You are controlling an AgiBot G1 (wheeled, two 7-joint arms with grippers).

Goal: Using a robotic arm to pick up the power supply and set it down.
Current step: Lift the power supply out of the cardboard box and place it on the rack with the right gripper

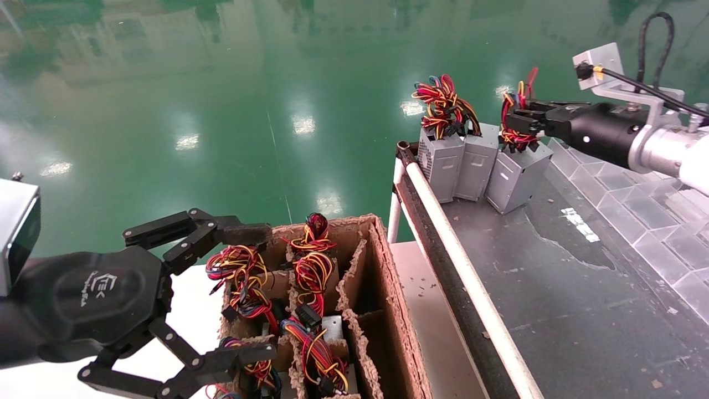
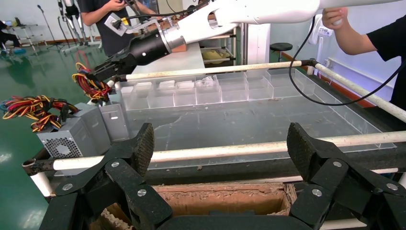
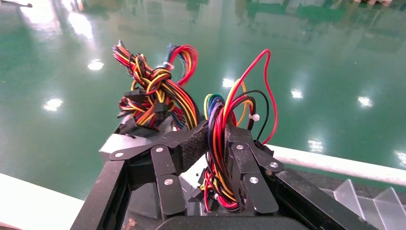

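Note:
The power supply will leave my right gripper on the dark table, where I should let go of it flush [image 1: 497,202] against the neighbouring grey supply.
The power supply [image 1: 518,177] is a grey metal box standing tilted on the dark table [image 1: 554,288], near its far edge. Its looped red, yellow and black wires [image 1: 514,119] sprout from the top end. My right gripper [image 1: 518,119], on the robotic arm [image 1: 604,133], is shut on that wire bundle [image 3: 220,158], and its fingers [image 3: 191,143] press the wires from both sides. The left wrist view shows the same grip [image 2: 103,72] above the box [image 2: 115,120]. My left gripper [image 1: 252,293] hangs open over the cardboard box, holding nothing.
Two more grey supplies [image 1: 440,160] [image 1: 476,160] stand side by side just left of the held one. A partitioned cardboard box [image 1: 388,288] beside the table holds several wired supplies. A white rail [image 1: 471,277] edges the table. Clear plastic trays [image 1: 637,210] line its right side. A person [image 2: 364,33] stands beyond.

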